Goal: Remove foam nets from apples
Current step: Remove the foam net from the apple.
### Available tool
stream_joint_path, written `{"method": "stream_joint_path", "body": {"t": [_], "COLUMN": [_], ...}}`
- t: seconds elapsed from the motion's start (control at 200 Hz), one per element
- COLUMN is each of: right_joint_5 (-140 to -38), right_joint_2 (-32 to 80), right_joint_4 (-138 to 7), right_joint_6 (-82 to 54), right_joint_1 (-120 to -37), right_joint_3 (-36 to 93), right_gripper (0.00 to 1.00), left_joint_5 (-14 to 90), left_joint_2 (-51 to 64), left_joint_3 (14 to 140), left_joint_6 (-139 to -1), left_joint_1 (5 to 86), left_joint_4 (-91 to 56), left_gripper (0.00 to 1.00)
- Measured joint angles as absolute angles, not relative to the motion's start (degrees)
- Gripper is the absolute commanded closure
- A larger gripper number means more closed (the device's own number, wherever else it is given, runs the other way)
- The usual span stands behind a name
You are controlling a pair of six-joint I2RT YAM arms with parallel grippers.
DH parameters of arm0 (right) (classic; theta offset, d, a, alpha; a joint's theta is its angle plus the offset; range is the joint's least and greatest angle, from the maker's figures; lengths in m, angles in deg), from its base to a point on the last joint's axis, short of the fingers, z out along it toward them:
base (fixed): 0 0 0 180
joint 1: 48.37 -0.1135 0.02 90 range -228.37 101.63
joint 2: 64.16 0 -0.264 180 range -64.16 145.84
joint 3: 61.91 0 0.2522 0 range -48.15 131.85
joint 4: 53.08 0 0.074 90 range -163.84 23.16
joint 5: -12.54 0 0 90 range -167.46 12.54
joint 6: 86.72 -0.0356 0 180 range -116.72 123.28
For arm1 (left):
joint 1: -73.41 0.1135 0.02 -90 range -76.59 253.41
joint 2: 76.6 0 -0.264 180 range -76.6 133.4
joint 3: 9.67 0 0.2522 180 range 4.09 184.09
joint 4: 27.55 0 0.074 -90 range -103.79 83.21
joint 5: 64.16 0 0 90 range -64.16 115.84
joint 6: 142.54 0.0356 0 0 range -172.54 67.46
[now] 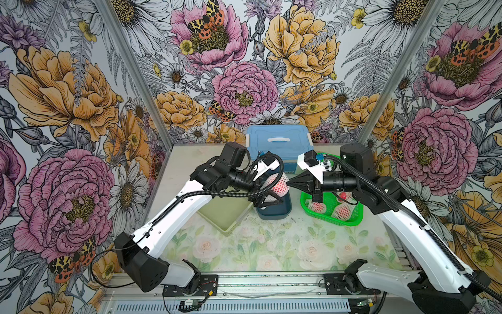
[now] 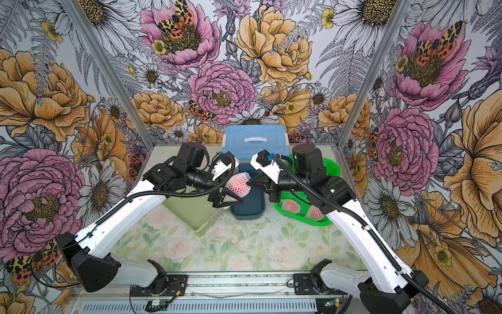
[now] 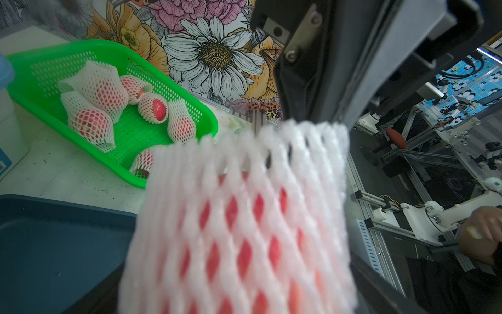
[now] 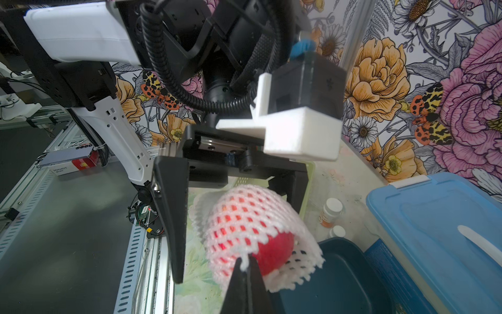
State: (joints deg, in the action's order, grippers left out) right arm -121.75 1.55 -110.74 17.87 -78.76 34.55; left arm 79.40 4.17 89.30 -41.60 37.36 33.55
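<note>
My left gripper should take the apple deeper (image 2: 239, 185), since the netted apple sits out by its open fingertips, and then my right gripper can peel off the net.
One red apple (image 4: 274, 250) in a white foam net (image 4: 239, 220) hangs over the dark blue tray (image 1: 274, 212). My right gripper (image 4: 245, 265) is shut on the net's frilly edge, where the net is peeled back and bare red skin shows. My left gripper (image 1: 279, 189) stands open wide around the netted apple, with one finger (image 4: 171, 217) right beside the net and the other behind it. In both top views the two grippers meet at this apple (image 2: 239, 186), with the right gripper (image 2: 251, 184) on its right side. Several more netted apples (image 3: 92, 122) lie in the green basket (image 3: 163, 70).
The green basket (image 1: 350, 223) sits right of the dark blue tray, under my right arm. A pale green tray (image 1: 225, 214) lies to the tray's left. A blue lidded box (image 1: 277, 136) stands at the back. Two white pill bottles (image 4: 332, 208) stand near it.
</note>
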Motion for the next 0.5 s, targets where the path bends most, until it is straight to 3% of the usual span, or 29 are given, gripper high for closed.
{"method": "stream_joint_path", "body": {"t": [0.175, 0.365, 0.5], "right_joint_5": [-121.97, -122.14, -122.12], "right_joint_2": [1.55, 1.55, 1.55], "right_joint_4": [-110.77, -110.74, -110.74], "right_joint_6": [17.87, 17.89, 17.89], "right_joint_1": [-78.76, -78.78, -78.78], "right_joint_3": [34.87, 35.16, 35.16], "right_gripper": [1.0, 1.0, 1.0], "left_joint_5": [79.49, 79.49, 79.47], "left_joint_2": [5.29, 5.44, 5.44], "left_joint_3": [89.62, 89.73, 89.75], "left_joint_6": [-41.86, -41.57, -41.6], "left_joint_1": [37.38, 37.38, 37.38], "left_joint_4": [33.61, 33.57, 33.59], "left_gripper": [0.41, 0.57, 0.62]}}
